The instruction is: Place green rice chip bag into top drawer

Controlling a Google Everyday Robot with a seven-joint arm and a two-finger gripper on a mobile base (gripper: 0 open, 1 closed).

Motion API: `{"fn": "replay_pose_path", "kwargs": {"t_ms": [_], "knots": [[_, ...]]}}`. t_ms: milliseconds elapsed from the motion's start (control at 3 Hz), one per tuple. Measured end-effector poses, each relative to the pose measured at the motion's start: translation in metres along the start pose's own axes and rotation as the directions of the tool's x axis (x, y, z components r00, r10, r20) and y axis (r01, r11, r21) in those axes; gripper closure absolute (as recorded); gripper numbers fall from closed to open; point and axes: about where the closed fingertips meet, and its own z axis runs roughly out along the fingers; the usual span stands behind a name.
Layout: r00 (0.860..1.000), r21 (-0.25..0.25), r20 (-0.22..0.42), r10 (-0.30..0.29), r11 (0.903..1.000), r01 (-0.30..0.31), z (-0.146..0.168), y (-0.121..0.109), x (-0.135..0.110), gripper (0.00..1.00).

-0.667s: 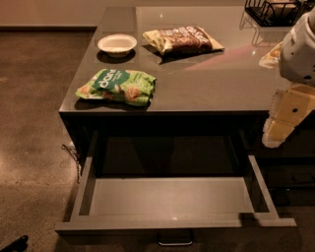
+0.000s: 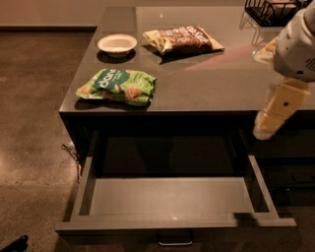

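Next, the gripper closes on the inner end (image 2: 142, 88) of the green rice chip bag, the end away from the front corner of the counter.
The green rice chip bag (image 2: 118, 86) lies flat near the front left corner of the dark countertop (image 2: 216, 83). The top drawer (image 2: 167, 197) is pulled out below the counter's front edge. It is empty, and its metal handle (image 2: 175, 241) shows at the bottom. My gripper (image 2: 268, 129) hangs at the right, by the counter's front right edge and above the drawer's right side. It is far to the right of the bag and holds nothing that I can see.
A white bowl (image 2: 117, 44) and a brown-and-cream snack bag (image 2: 183, 40) sit farther back on the counter. A black wire basket (image 2: 270, 11) stands at the back right. Bare brown floor (image 2: 34, 123) lies to the left.
My arm has shifted slightly to the left. The bag, bowl and drawer have not moved.
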Motion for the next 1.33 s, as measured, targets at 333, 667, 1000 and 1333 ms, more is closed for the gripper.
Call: {"fn": "replay_pose_path", "kwargs": {"t_ms": [333, 667, 1000, 1333], "knots": [[0.991, 0.021, 0.135, -0.003, 0.9998, 0.000, 0.019, -0.037, -0.037, 0.00], [0.969, 0.013, 0.240, -0.062, 0.9981, 0.061, 0.055, -0.063, -0.097, 0.00], [0.969, 0.013, 0.240, -0.062, 0.9981, 0.061, 0.055, -0.063, -0.097, 0.00], [0.964, 0.002, 0.262, -0.055, 0.9984, 0.056, 0.084, -0.067, -0.120, 0.00]]}}
